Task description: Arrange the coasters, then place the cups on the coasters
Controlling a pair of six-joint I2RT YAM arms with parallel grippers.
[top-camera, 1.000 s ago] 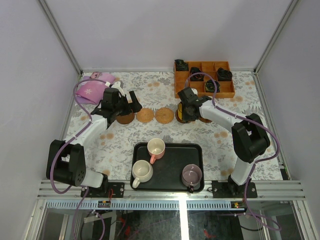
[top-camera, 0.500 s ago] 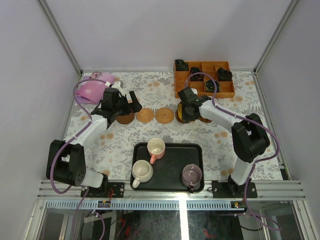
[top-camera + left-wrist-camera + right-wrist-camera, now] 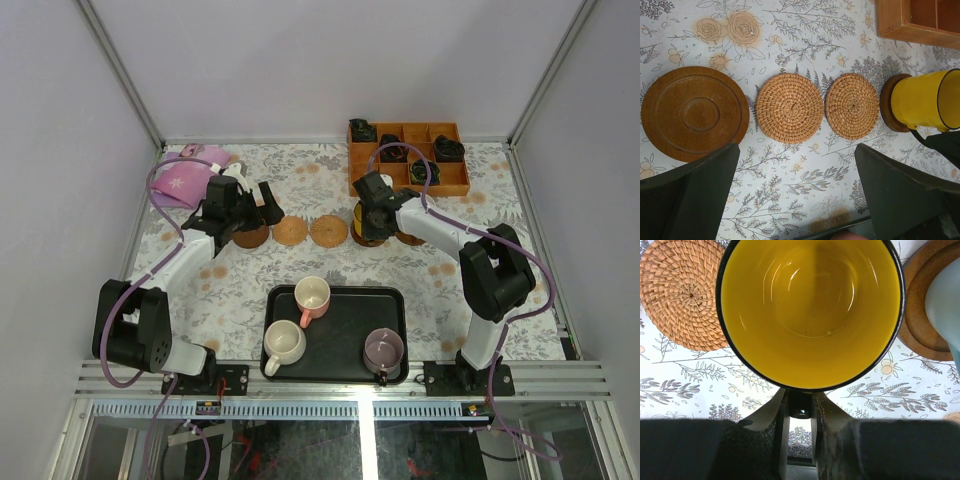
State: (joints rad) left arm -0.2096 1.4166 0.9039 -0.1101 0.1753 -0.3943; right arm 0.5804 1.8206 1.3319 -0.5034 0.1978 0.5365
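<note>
Next, my left gripper goes to the handle [image 3: 305, 319] of the pink cup on the black tray and closes there.
My right gripper [image 3: 801, 407] is shut on the handle of the yellow cup [image 3: 810, 305], which sits over a dark brown coaster [image 3: 888, 107]; whether it rests on it I cannot tell. A light blue cup [image 3: 945, 295] stands on another brown coaster [image 3: 920, 310] to its right. Left of the yellow cup [image 3: 366, 226] lie two woven tan coasters [image 3: 851, 106] [image 3: 790, 107] and a dark brown coaster [image 3: 695, 112] in a row. My left gripper [image 3: 797, 195] hangs open and empty above that row. Pink [image 3: 312, 295], cream [image 3: 284, 342] and mauve [image 3: 384, 348] cups stand on the black tray [image 3: 345, 372].
An orange wooden compartment box [image 3: 452, 185] with black coiled items stands at the back right, just behind the right gripper [image 3: 372, 205]. A pink cloth [image 3: 188, 180] lies at the back left, behind the left gripper [image 3: 262, 208]. The tray is at the near middle.
The right arm has shifted very slightly with the yellow cup in its grip. The left arm and the coasters have not moved.
</note>
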